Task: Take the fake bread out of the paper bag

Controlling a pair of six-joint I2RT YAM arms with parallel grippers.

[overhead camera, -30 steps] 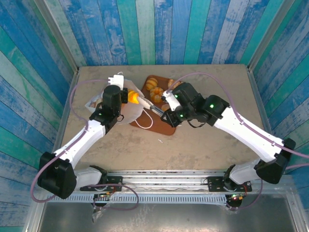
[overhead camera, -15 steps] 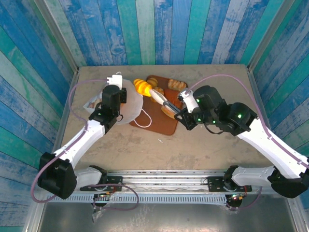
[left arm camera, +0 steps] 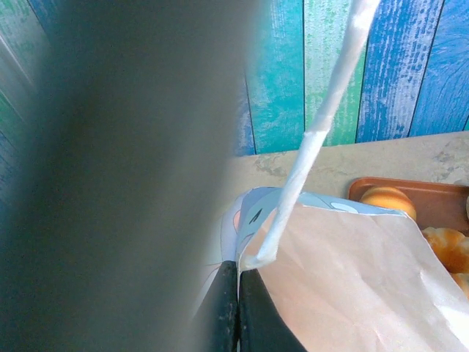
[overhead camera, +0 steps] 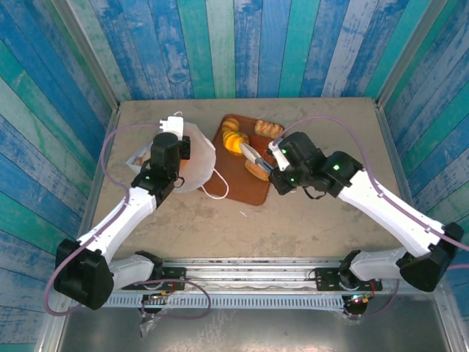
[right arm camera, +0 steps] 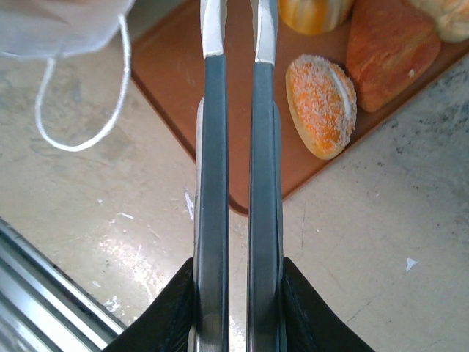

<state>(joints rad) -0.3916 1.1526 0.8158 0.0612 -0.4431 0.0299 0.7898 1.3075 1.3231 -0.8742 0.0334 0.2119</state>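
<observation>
The orange striped fake bread, still high above the tray, will be released on the brown tray [overhead camera: 226,154] by my right gripper, close beside the white paper bag.
The white paper bag [overhead camera: 198,158] lies on the table left of the brown tray [overhead camera: 245,187]. My left gripper [overhead camera: 183,147] is shut on the bag's rim [left arm camera: 253,249], its jaws pressed together with the paper between them; a cord handle [left arm camera: 322,125] hangs in front of them. An orange striped fake bread [overhead camera: 234,142] sits at the tips of my right gripper [overhead camera: 244,149], still high above the tray, and the gripper is shut on it. In the right wrist view that bread [right arm camera: 315,11] is out of sight beyond the long fingers [right arm camera: 212,147], whose tips are cut off by the top edge.
More bread lies on the tray: a sugared bun [right arm camera: 322,103], a brown croissant [right arm camera: 388,44] and pale rolls [overhead camera: 267,130] at the back. The bag's other cord loop [overhead camera: 212,187] sticks out in the air above the tray's edge. Blue plank walls close in the back and sides.
The right gripper has drawn the orange bread out of the bag's mouth and carried it right, then down toward the tray. The left gripper has kept hold of the bag's rim.
</observation>
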